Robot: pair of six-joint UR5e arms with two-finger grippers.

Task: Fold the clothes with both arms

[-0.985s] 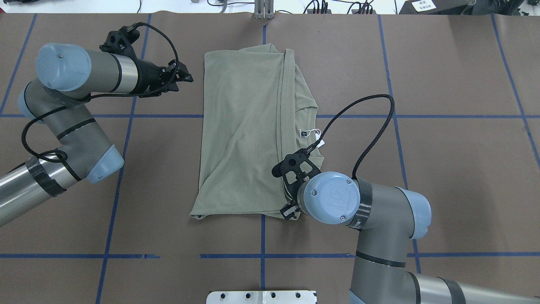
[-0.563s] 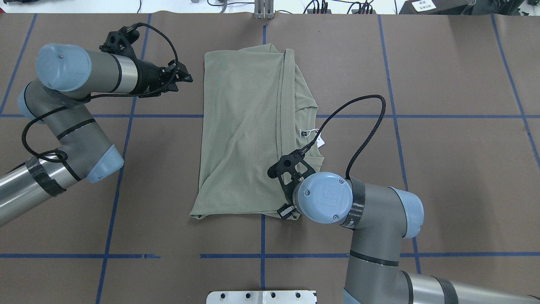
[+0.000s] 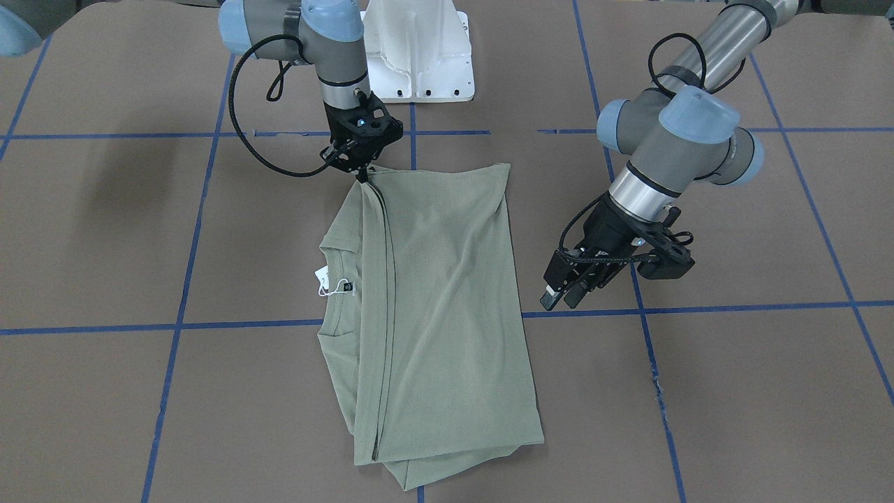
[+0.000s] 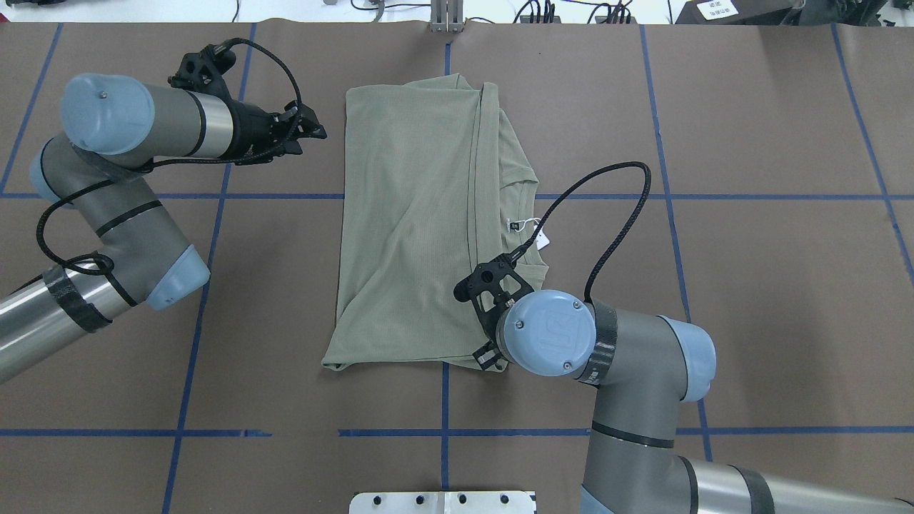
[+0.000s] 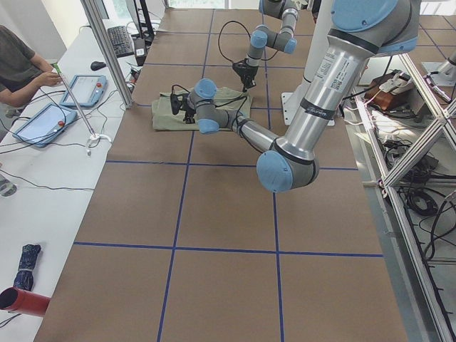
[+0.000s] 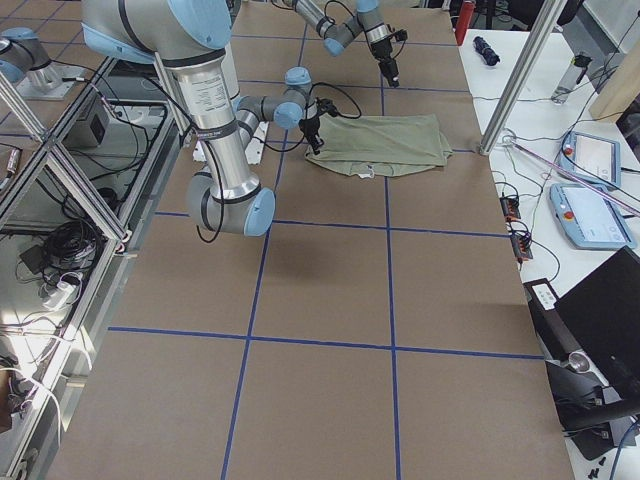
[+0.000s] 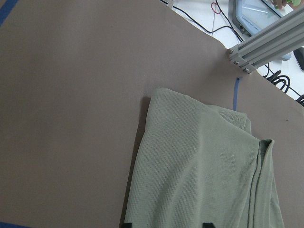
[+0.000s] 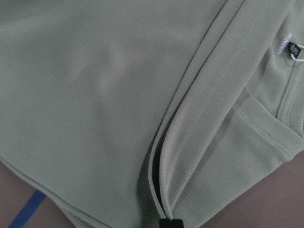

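The robot's right gripper holds a pleat that leaves the shirt's lower layer uncovered, so the robot should pull the pleat flat over that layer, then grip the shirt's near edge (image 3: pixel 398 172).
The sage-green shirt (image 4: pixel 407 228) lies folded lengthwise into a long rectangle in the middle of the table, also seen from the front (image 3: pixel 440 300). Its ribbed collar, black neck label (image 4: pixel 513 225) and white hang tag (image 4: pixel 540 240) poke out on the robot's right side. My right gripper (image 4: pixel 489 357) points down at the shirt's near right corner (image 3: pixel 363 175), shut on the folded edge there; its wrist view shows that edge (image 8: pixel 161 180) running into the closed fingertips. My left gripper (image 4: pixel 318 128) hangs open above bare table, just left of the shirt's far left corner (image 7: pixel 156 95).
Blue tape lines cross the brown table cover. The white pedestal base (image 3: pixel 419 56) stands behind the shirt on the robot's side. An aluminium post (image 7: pixel 266 38) rises at the table's far edge. A person (image 5: pixel 21 68) sits at a side table with tablets.
The right arm's wrist and elbow have shifted a little to the left, with its gripper staying at the shirt's near right corner. The left arm and the shirt have not moved.
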